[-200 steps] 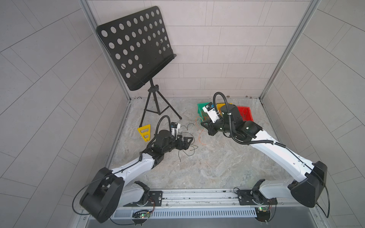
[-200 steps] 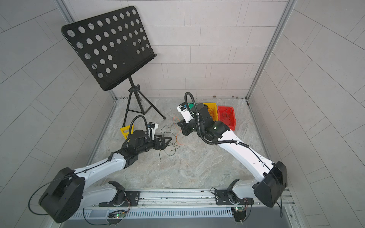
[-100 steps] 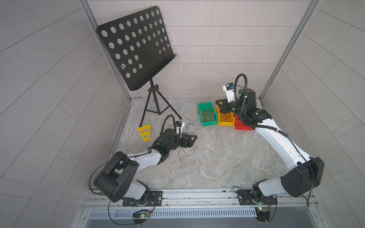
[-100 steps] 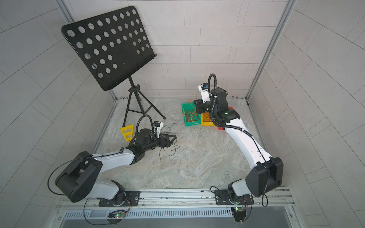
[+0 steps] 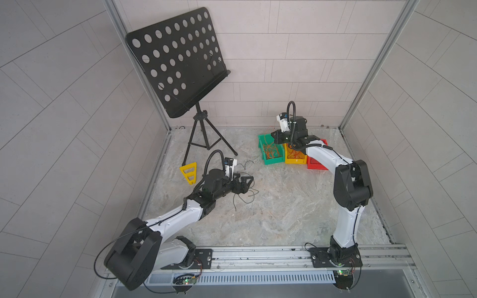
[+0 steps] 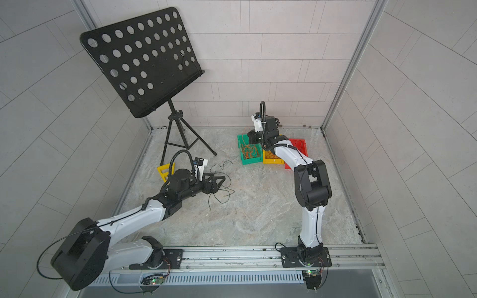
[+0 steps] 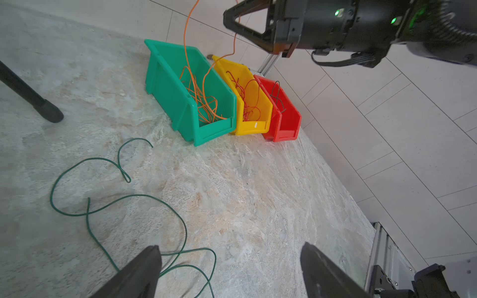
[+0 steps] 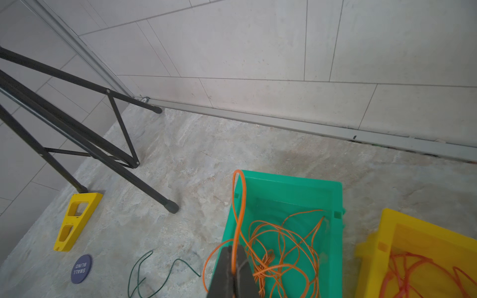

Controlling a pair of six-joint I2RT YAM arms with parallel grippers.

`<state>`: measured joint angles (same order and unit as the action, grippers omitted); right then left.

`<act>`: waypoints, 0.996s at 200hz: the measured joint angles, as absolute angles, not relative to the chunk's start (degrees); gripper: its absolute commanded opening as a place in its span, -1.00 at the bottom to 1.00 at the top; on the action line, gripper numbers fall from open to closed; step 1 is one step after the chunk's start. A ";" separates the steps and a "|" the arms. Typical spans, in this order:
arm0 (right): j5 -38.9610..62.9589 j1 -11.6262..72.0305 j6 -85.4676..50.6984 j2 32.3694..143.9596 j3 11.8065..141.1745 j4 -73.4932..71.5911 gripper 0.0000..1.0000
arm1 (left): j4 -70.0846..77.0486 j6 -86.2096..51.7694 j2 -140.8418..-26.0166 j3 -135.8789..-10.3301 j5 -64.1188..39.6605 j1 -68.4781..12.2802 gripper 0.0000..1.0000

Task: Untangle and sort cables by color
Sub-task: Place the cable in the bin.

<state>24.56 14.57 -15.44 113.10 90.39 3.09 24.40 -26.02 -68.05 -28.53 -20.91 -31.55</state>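
Next, I let go of the orange cable with my right gripper on top of the tangled orange cables in the green bin [image 5: 271, 149] [image 8: 280, 250].
My right gripper [image 8: 234, 247] is shut on an orange cable [image 8: 238, 206] that loops up past its fingertips and trails into the green bin [image 8: 335, 201]. It hangs over that bin in both top views [image 5: 275, 136] [image 6: 251, 138]. Several orange cables [image 8: 284, 245] lie tangled in the bin. Red cables [image 7: 245, 98] fill the yellow bin [image 7: 255, 126], and a dark one [image 7: 277, 95] lies in the red bin [image 7: 284, 134]. My left gripper [image 7: 230, 246] stands open, low over the floor, with dark greenish-black cables [image 7: 116, 203] loose beside one finger.
A black music stand [image 5: 178, 59] on a tripod [image 5: 204, 142] stands at the back left. A yellow wedge [image 5: 189, 174] lies by one tripod foot, and a blue disc [image 8: 81, 268] rests on the floor. The metal rail [image 5: 258, 254] runs along the front edge.
My right arm has swung from the middle of the floor to the bins at the back, carrying the orange cable, and now hangs over the green bin. My left gripper stayed by the dark cables.
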 measured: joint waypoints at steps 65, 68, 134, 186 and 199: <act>16.01 15.27 -10.81 116.33 90.96 2.72 -1.00 | 17.93 -23.44 -62.59 -28.53 -17.58 -31.55 0.84; 15.44 15.38 -10.50 116.40 90.96 2.72 -1.00 | 17.65 -23.29 -62.37 -28.53 -17.45 -31.55 0.84; 10.20 18.76 -4.99 118.24 90.91 5.10 -1.00 | 15.07 -22.39 -61.41 -28.53 -15.73 -31.55 0.84; 12.49 19.29 -5.80 120.29 91.24 11.27 -0.85 | 11.40 -22.00 -58.94 -28.53 -12.95 -31.53 0.85; 12.71 19.22 -6.20 120.55 91.98 13.45 -0.61 | 10.17 -21.98 -58.04 -28.56 -12.29 -31.53 0.85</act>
<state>12.71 19.22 -6.20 120.55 91.98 13.45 10.17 -21.98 -58.04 -28.56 -12.29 -31.53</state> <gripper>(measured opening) 0.107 0.923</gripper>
